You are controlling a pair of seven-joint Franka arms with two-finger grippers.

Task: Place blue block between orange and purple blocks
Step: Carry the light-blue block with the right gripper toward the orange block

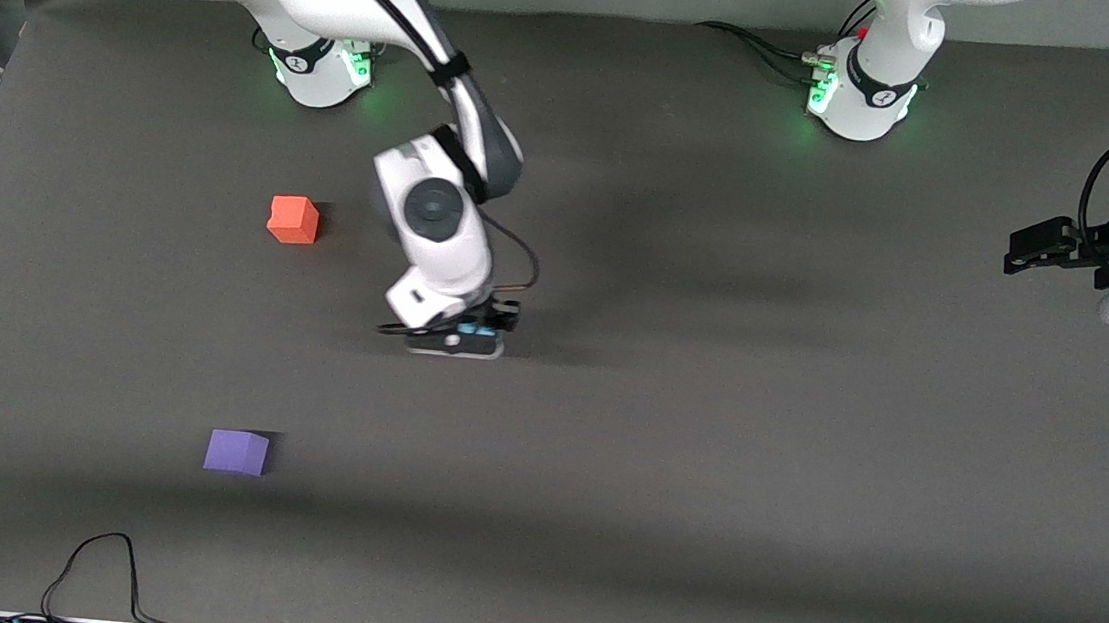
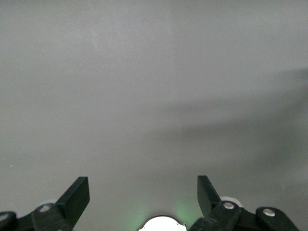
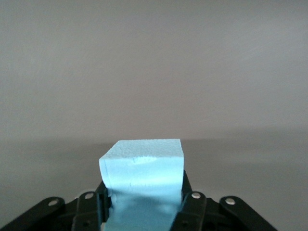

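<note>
My right gripper is going to release the blue block on the bare mat midway (image 1: 272, 339) between the orange and purple blocks.
My right gripper (image 1: 470, 334) reaches down to the middle of the dark mat and is shut on the blue block (image 3: 143, 166). The light blue cube fills the space between its black fingers (image 3: 192, 202), and only a sliver of it (image 1: 481, 328) shows under the wrist in the front view. The orange block (image 1: 292, 219) sits toward the right arm's end, farther from the front camera. The purple block (image 1: 236, 451) lies nearer to the camera, on the same end. My left gripper (image 1: 1034, 249) waits open at the left arm's end, with only bare mat between its fingers (image 2: 77, 196).
A black cable (image 1: 102, 568) loops on the mat at the edge nearest the front camera. More cables (image 1: 763, 49) run by the left arm's base (image 1: 864, 98). The right arm's base (image 1: 320, 70) stands near the orange block's end.
</note>
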